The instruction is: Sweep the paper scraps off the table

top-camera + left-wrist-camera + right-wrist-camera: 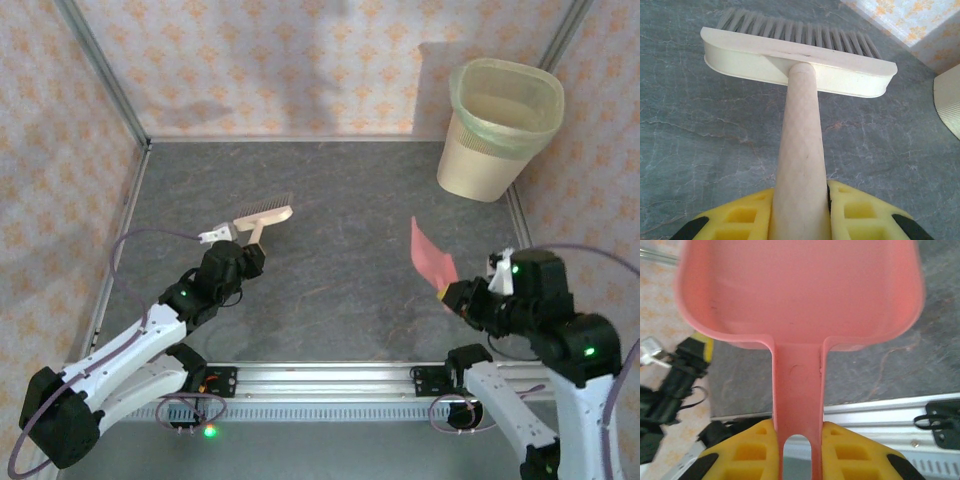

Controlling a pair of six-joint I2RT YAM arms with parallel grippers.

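Observation:
My left gripper should release the cream brush on the bare table [282, 242] next to it, toward the pink dustpan.
My left gripper [247, 243] [800, 200] is shut on the cream handle of a brush [263, 214] [800, 65], whose head with grey bristles hovers over the left-middle of the dark grey table [340, 270]. My right gripper [452, 293] [797, 435] is shut on the handle of a pink dustpan [431, 255] [800, 290], held tilted above the table's right side. The pan's inside looks bare. The paper scraps are out of view; none lie on the visible table surface.
A cream waste bin [497, 130] with a pale green liner stands at the back right corner. Aluminium rails [330, 375] edge the table at front and sides. Orange floral walls [290, 60] enclose the space.

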